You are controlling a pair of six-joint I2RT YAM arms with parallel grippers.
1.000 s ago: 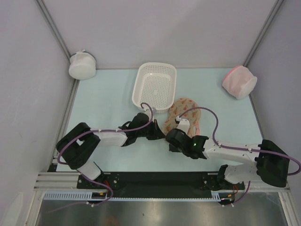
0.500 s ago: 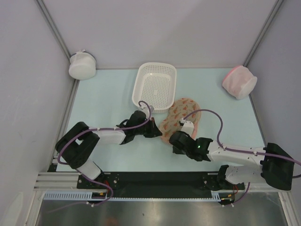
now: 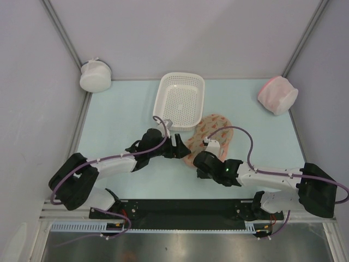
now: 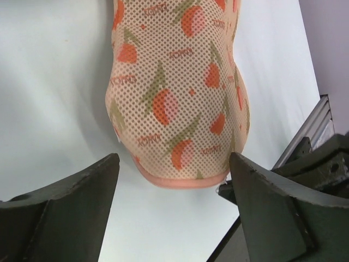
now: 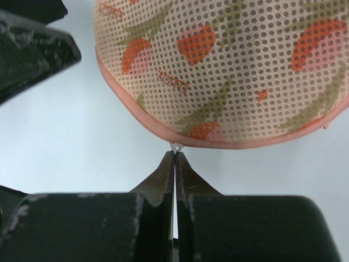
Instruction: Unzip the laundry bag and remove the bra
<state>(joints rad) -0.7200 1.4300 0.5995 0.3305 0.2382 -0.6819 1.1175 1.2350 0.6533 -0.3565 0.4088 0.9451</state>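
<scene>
I should pinch the pink edge (image 4: pixel 175 183) with my left gripper and hold it still, as the laundry bag's rounded end lies loose while my right gripper holds the zipper pull.
The laundry bag (image 3: pixel 211 132), a beige mesh pouch with orange and green print and pink edging, lies flat in front of the basket. My left gripper (image 3: pixel 179 149) is at its near-left end. In the left wrist view this gripper (image 4: pixel 174 183) is open, its fingers (image 4: pixel 71 207) wide on either side of the bag's rounded end (image 4: pixel 174 93) and not touching it. My right gripper (image 5: pixel 175 155) is shut on the small white zipper pull (image 5: pixel 176 146) at the bag's pink edge (image 5: pixel 158 128). The bra is hidden.
A white perforated basket (image 3: pixel 180 101) stands just behind the bag. A round white mesh pouch (image 3: pixel 95 76) sits in the back left corner and a pink-and-white one (image 3: pixel 278 94) at the back right. Grey walls close in both sides.
My left gripper's jaws have gone from shut to wide open at the bag's near end. The bag has settled flatter. My right gripper stays shut at the zipper.
</scene>
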